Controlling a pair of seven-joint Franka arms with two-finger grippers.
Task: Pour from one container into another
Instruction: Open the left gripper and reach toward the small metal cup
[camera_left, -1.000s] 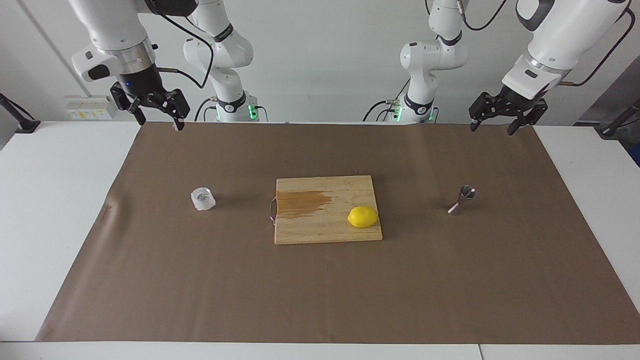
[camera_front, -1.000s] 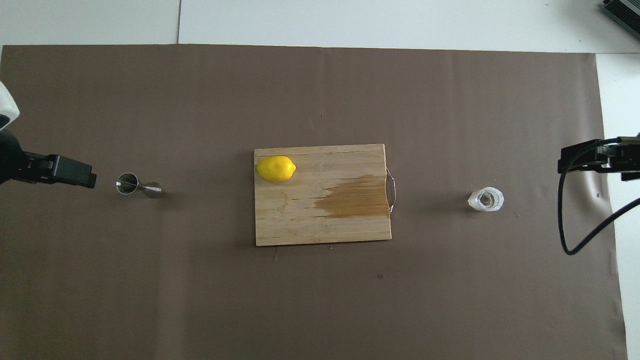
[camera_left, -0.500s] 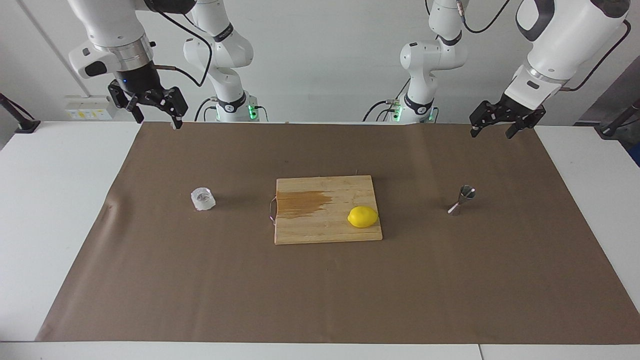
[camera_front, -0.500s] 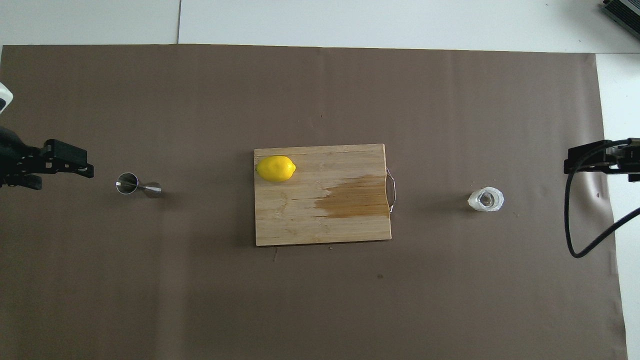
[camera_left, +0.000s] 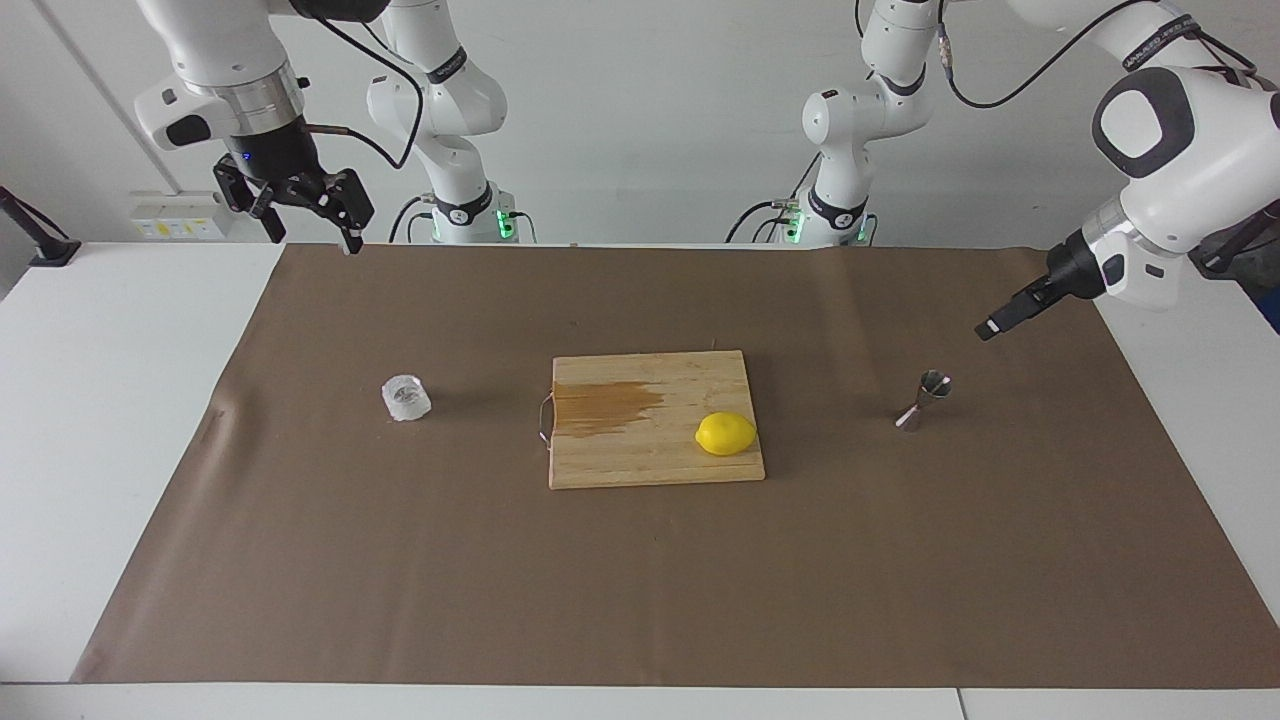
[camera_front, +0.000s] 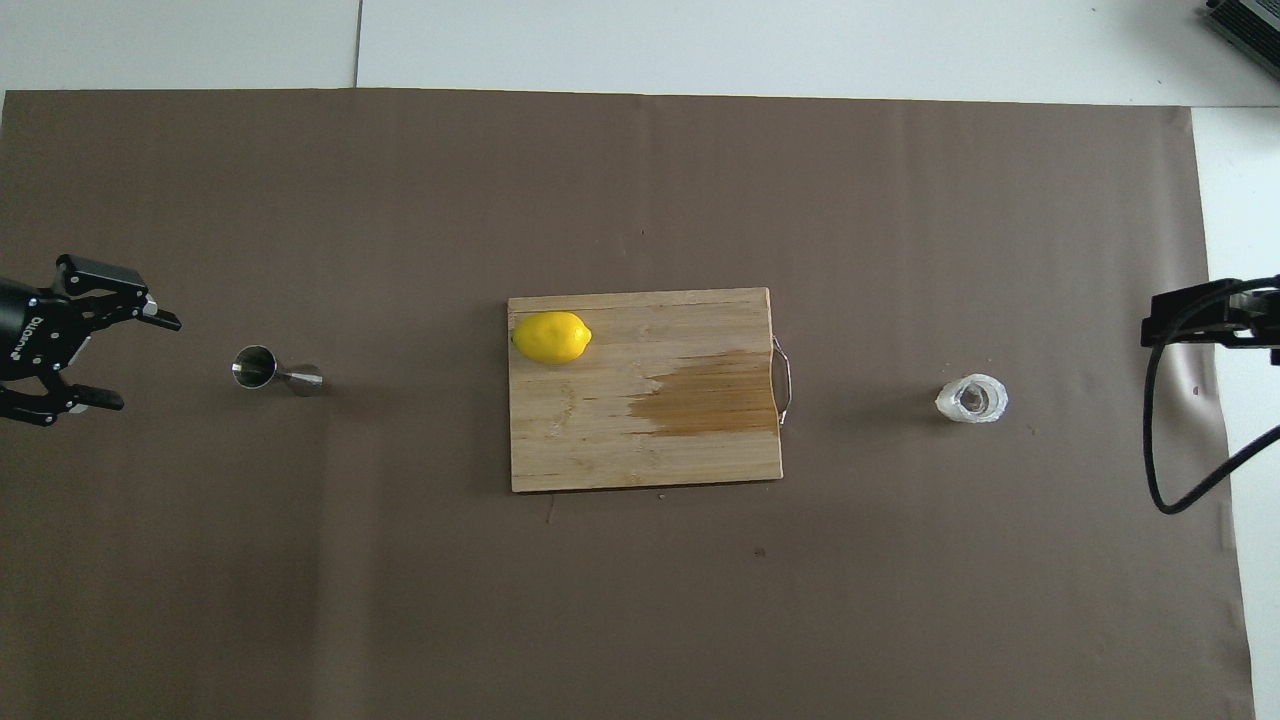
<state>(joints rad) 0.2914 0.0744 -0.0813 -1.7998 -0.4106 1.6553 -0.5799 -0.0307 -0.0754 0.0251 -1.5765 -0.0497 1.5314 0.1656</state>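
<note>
I move my left gripper to the steel jigger (camera_front: 281, 373) next and close it around the jigger's upper cup.
The clear faceted cup (camera_left: 405, 397) stands on the brown mat toward the right arm's end; it also shows in the overhead view (camera_front: 972, 399). The steel jigger (camera_left: 925, 398) stands upright toward the left arm's end (camera_front: 275, 370). My left gripper (camera_left: 990, 328) is open and empty. It hangs low over the mat beside the jigger, toward the table's end, with its fingers pointing at the jigger (camera_front: 140, 362). My right gripper (camera_left: 312, 238) is open and empty, high over the mat's edge at the right arm's end of the table, well apart from the cup.
A wooden cutting board (camera_left: 650, 465) with a dark wet stain lies at mid-table between cup and jigger. A yellow lemon (camera_left: 725, 434) rests on its end toward the jigger. The brown mat (camera_left: 640, 580) covers most of the white table.
My left arm has swung down and turned its wrist, so its gripper now sits lower and tilted, facing the jigger. My right gripper has risen slightly. Cup, jigger and lemon have not moved.
</note>
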